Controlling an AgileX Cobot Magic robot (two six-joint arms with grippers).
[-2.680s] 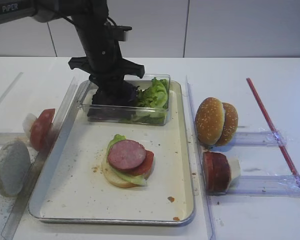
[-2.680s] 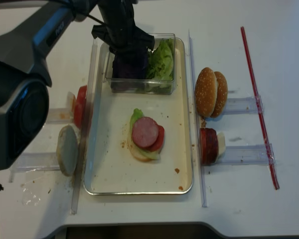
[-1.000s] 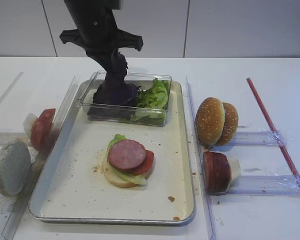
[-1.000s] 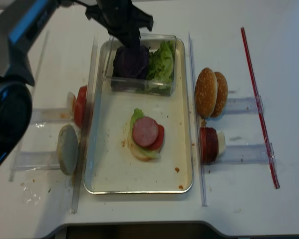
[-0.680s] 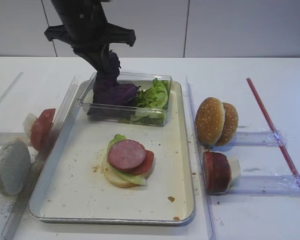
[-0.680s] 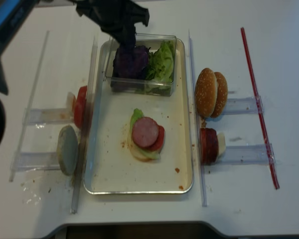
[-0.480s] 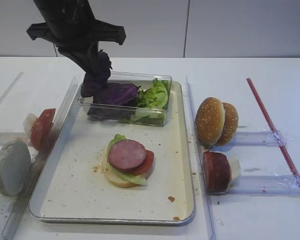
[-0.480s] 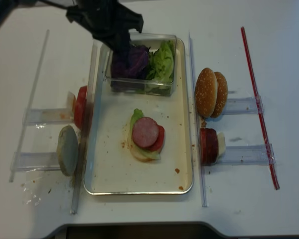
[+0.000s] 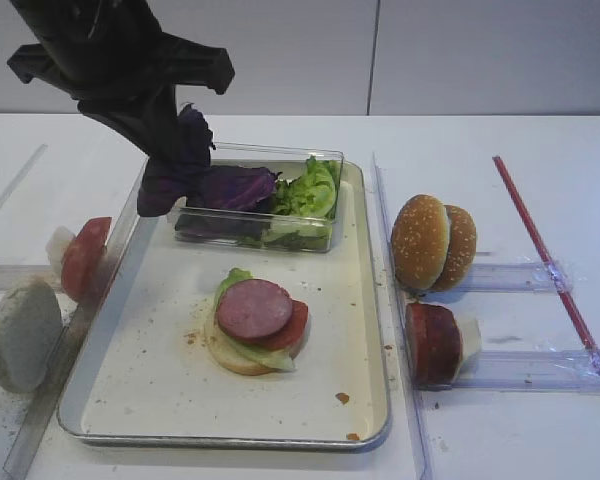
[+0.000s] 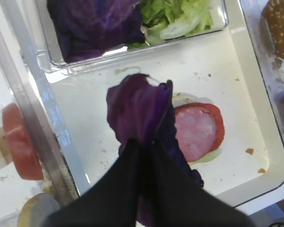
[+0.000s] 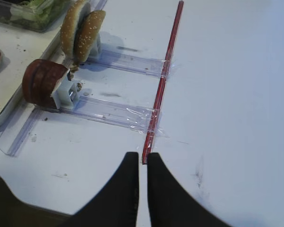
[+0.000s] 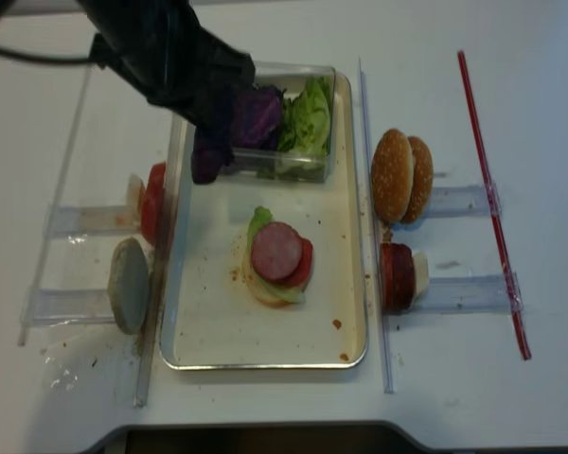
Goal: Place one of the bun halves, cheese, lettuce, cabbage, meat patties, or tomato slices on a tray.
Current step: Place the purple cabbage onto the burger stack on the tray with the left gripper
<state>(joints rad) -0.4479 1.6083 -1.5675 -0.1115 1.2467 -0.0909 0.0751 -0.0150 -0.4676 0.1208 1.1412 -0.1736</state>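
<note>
My left gripper is to let go of the purple cabbage leaf, setting it down on top of the meat patty (image 12: 274, 243) (image 10: 190, 126) in the middle of the tray.
My left gripper (image 10: 143, 142) is shut on a dark purple cabbage leaf (image 10: 137, 106), which dangles (image 9: 175, 165) above the back left corner of the cream tray (image 9: 150, 350), in front of the clear box (image 9: 250, 228). The same leaf (image 12: 206, 156) hangs left of the box in the realsense view. Mid-tray sits a pale bun half with lettuce, a tomato slice and a meat patty (image 9: 252, 308) on top. My right gripper (image 11: 143, 156) is shut with nothing in it, over bare table near a red strip (image 11: 154, 118).
The box holds more cabbage (image 9: 235, 187) and lettuce (image 9: 310, 188). Sesame bun halves (image 9: 428, 242) and meat patties (image 9: 432, 343) stand in racks right of the tray. Tomato slices (image 9: 83, 257) and a pale bun half (image 9: 22, 333) stand on the left.
The left gripper has lifted a cabbage leaf out of the clear box and carried it left and toward the front. The right gripper has stayed put.
</note>
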